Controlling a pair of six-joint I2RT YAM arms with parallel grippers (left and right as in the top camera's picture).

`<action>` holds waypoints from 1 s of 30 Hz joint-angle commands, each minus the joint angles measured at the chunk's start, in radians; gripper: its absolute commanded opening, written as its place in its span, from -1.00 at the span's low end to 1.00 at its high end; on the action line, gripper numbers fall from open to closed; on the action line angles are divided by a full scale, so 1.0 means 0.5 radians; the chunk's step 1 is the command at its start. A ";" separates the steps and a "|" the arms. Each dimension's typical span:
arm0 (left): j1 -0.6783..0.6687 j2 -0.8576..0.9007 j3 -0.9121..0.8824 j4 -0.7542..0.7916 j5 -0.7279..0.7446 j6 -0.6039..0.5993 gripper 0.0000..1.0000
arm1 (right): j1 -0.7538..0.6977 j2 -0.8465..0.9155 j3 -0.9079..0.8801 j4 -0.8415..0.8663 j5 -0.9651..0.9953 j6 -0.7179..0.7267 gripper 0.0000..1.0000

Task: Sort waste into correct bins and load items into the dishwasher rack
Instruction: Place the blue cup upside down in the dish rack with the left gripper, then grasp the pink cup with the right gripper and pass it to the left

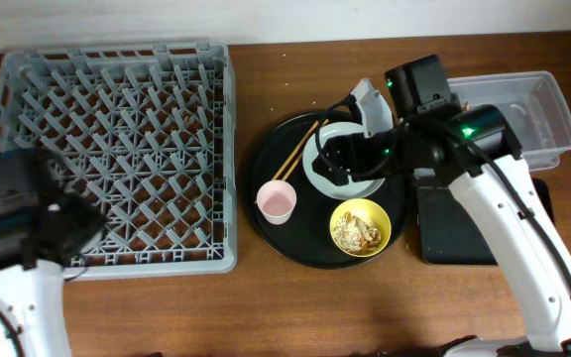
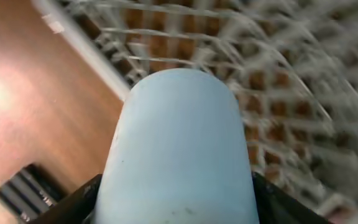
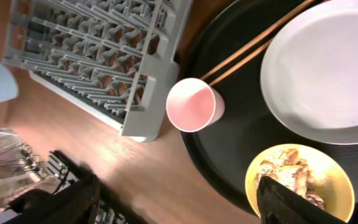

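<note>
I need to move my right gripper to the round black tray next and close it on the rim of the pink cup (image 1: 277, 204) (image 3: 194, 106) beside the chopsticks, with one finger inside the cup.
My left gripper (image 2: 176, 214) is shut on the small blue cup (image 2: 176, 143), held over the near left corner of the grey dishwasher rack (image 1: 117, 149); the arm hides the cup from overhead. My right gripper (image 3: 176, 202) is open and empty above the round black tray, over the pale grey plate (image 3: 322, 68). On that tray are the pink cup (image 1: 277, 201), the chopsticks (image 1: 300, 149) and the yellow bowl (image 1: 360, 226) holding food scraps (image 3: 294, 177). The tissue and wrapper are out of view.
The large round black tray (image 1: 266, 233) sits in the middle of the wooden table. The clear tub (image 1: 523, 109) stands at the back right. The shallow black rectangular tray (image 1: 454, 228) lies in front of it, partly under my right arm.
</note>
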 commanded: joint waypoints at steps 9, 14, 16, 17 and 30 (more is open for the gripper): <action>0.227 0.700 0.012 0.178 0.069 -0.040 0.38 | 0.011 -0.003 -0.010 -0.057 0.088 0.008 0.63; 0.227 0.798 0.013 0.200 0.107 -0.008 0.98 | 0.027 0.004 -0.024 -0.065 0.114 0.002 0.70; 0.227 0.797 0.014 0.195 0.201 0.031 0.98 | 0.089 0.032 -0.061 -0.055 0.282 0.003 0.71; 0.227 0.796 0.023 0.192 0.295 0.083 0.98 | 0.134 0.055 -0.105 -0.012 0.328 0.005 0.71; 0.187 0.425 0.701 -0.183 1.198 0.932 0.96 | 0.521 0.642 -0.544 0.911 0.616 0.260 0.19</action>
